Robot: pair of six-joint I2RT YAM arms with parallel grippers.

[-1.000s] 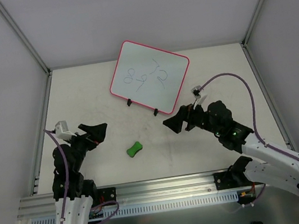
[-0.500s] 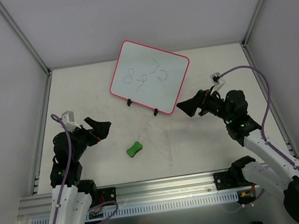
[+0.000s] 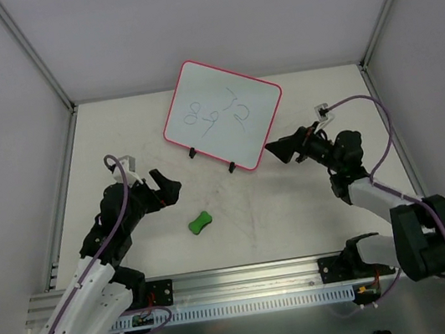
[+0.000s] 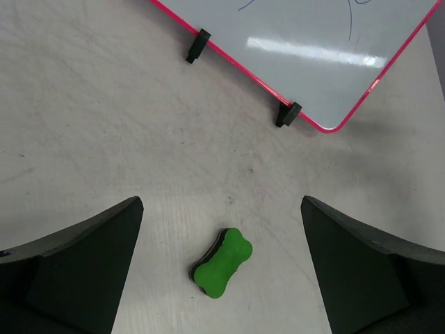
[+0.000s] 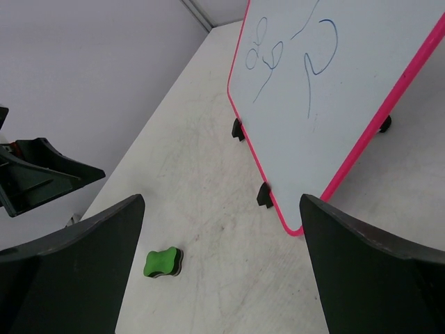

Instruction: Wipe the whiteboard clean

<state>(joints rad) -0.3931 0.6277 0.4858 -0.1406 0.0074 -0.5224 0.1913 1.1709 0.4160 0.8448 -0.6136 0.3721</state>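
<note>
My left gripper is to close on the narrow middle of the green eraser [image 3: 201, 222] [image 4: 223, 263], since the eraser is needed for wiping the whiteboard.
The whiteboard [image 3: 222, 112], pink-red framed with dark numerals, stands tilted on two black clip feet at the table's back middle. It also shows in the left wrist view [image 4: 313, 49] and the right wrist view [image 5: 334, 90]. A green bone-shaped eraser [image 3: 201, 221] lies on the table in front of it, between the arms; it shows in the left wrist view [image 4: 222, 263] and the right wrist view [image 5: 163, 262]. My left gripper [image 3: 166, 187] is open and empty, left of the eraser. My right gripper [image 3: 279, 151] is open and empty, close to the board's near right corner.
Grey walls with metal posts enclose the table [image 3: 117, 141] on three sides. An aluminium rail [image 3: 241, 287] runs along the near edge by the arm bases. Purple cables loop from both wrists.
The left gripper has moved right and slightly back. The right gripper has swung right and back, now beside the whiteboard's near right corner. Board and eraser have not moved.
</note>
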